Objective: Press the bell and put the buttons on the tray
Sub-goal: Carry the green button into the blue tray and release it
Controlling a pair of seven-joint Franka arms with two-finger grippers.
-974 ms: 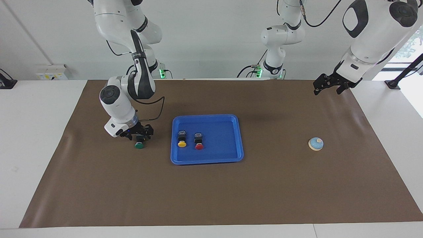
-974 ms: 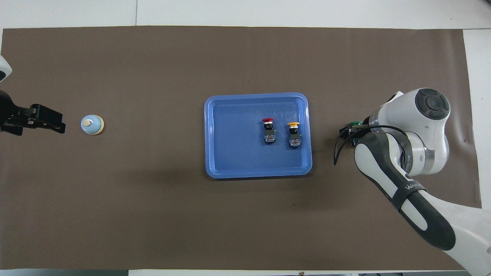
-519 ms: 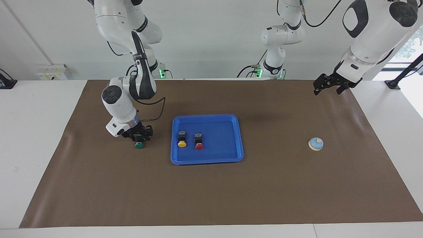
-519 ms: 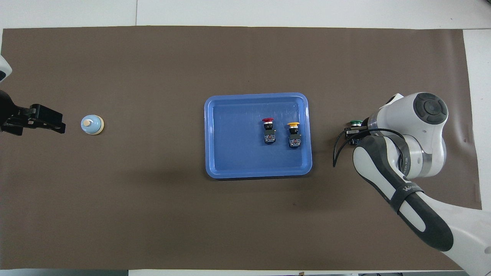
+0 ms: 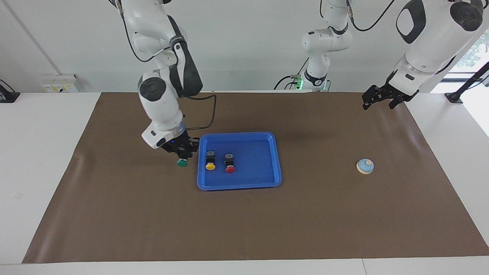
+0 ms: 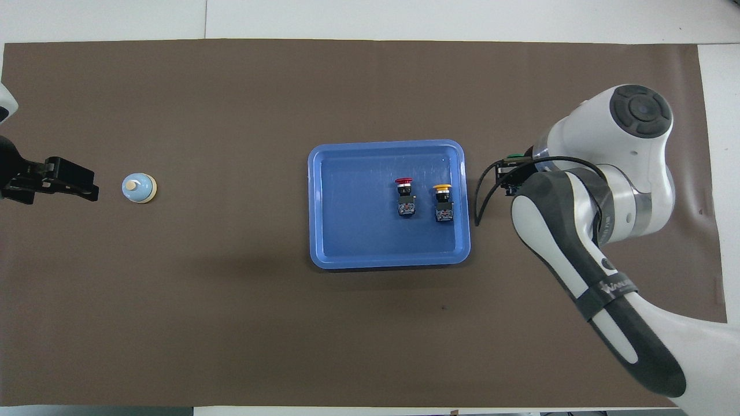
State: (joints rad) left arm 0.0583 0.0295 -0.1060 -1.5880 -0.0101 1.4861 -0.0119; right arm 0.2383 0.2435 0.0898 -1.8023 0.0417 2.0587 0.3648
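Note:
The blue tray's bottom is open beside the red button (image 6: 367,197). Next, I set the green button down there with my right gripper.
The blue tray (image 5: 263,179) (image 6: 358,242) lies mid-table and holds the yellow button (image 5: 209,160) (image 6: 443,203) and the red button (image 5: 229,163) (image 6: 406,197) side by side. My right gripper (image 5: 182,154) (image 6: 513,172) is shut on the green button (image 5: 182,162) (image 6: 512,156) and holds it in the air over the mat, just beside the tray's edge toward the right arm's end. The light blue bell (image 5: 365,166) (image 6: 139,188) sits on the mat toward the left arm's end. My left gripper (image 5: 378,100) (image 6: 75,185) waits raised beside the bell.
A brown mat (image 5: 244,229) (image 6: 231,323) covers the table. The right arm's elbow (image 6: 589,254) hangs over the mat beside the tray.
My right gripper has lifted the green button off the mat and carried it toward the tray. The left arm, bell, tray and other two buttons have not moved.

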